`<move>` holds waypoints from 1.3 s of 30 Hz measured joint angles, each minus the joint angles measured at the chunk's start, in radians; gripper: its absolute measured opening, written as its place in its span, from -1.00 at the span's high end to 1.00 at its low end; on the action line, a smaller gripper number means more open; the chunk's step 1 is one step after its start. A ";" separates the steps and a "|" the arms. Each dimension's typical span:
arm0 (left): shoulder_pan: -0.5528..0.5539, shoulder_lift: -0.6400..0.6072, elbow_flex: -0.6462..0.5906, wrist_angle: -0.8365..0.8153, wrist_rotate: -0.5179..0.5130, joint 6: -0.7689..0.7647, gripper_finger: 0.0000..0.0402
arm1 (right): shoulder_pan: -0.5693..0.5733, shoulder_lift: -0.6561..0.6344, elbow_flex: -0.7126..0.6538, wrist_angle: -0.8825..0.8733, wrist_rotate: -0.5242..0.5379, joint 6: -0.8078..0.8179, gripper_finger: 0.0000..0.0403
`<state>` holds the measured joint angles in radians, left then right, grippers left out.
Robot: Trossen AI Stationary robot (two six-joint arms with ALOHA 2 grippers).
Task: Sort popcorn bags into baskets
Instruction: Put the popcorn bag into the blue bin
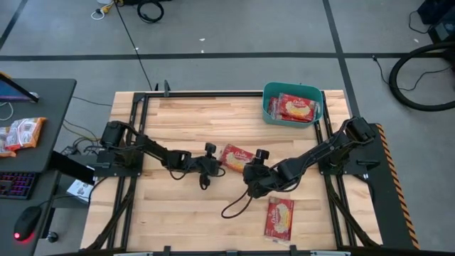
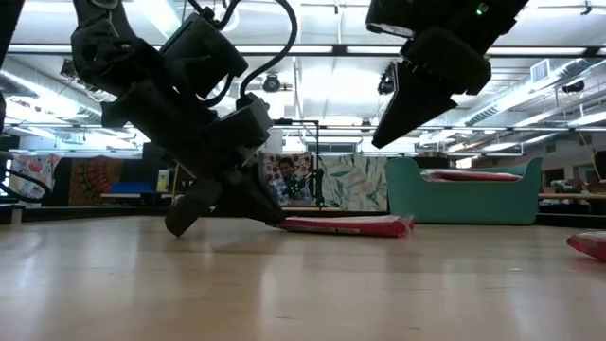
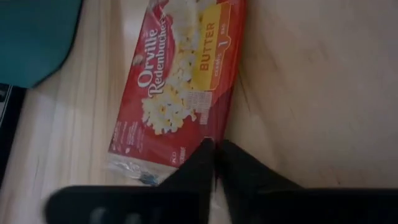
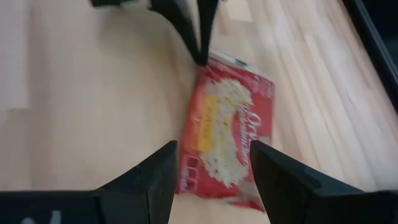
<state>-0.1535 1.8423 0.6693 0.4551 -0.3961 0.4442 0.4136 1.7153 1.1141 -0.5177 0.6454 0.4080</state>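
Note:
I should open my left gripper, as its shut fingertips barely touch the long edge of the flat popcorn bag, then pinch its near corner [image 3: 198, 149] and lift it for my right gripper.
A red popcorn bag [image 1: 238, 156] with a cream-yellow picture lies flat on the wooden table near its middle. It also shows in the left wrist view [image 3: 180, 81], the right wrist view [image 4: 230, 124] and the low view [image 2: 346, 225]. My left gripper [image 1: 215, 165] is shut at the bag's left end [image 3: 214, 152]. My right gripper [image 1: 250, 178] is open and raised above the table just near-right of this bag [image 4: 214, 165], touching nothing [image 2: 383, 137]. A second bag [image 1: 279, 217] lies flat near the front edge. The teal basket [image 1: 266, 99] at the far right holds more bags [image 1: 295, 107]. My left gripper has its two fingertips [image 3: 208, 152] closed together on the bag's long edge near a corner [image 3: 205, 134], right by the sealed end. The fingers slant down from the table's left [image 2: 270, 216]. The bag lies flat on the table.
A dark cable loop [image 1: 238, 205] hangs in the air from the right gripper. Dark frame rails [image 1: 330, 178] run along the table's left and right sides. A side desk [image 1: 43, 92] with packets and a keyboard stands left of the table.

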 joint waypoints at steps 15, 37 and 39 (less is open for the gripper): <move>-0.003 -0.071 0.059 -0.080 0.011 -0.108 0.99 | 0.006 0.001 -0.006 0.178 -0.038 -0.105 -0.02; 0.000 -0.062 0.152 -0.369 0.028 -0.079 0.36 | 0.001 0.001 -0.122 0.348 -0.007 -0.097 -0.02; 0.000 -0.054 0.150 -0.374 0.008 -0.077 0.26 | 0.001 0.001 -0.122 0.353 -0.007 -0.097 -0.02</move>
<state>-0.1532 1.7884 0.8192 0.0810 -0.3884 0.3668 0.4148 1.7164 0.9919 -0.1644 0.6384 0.3111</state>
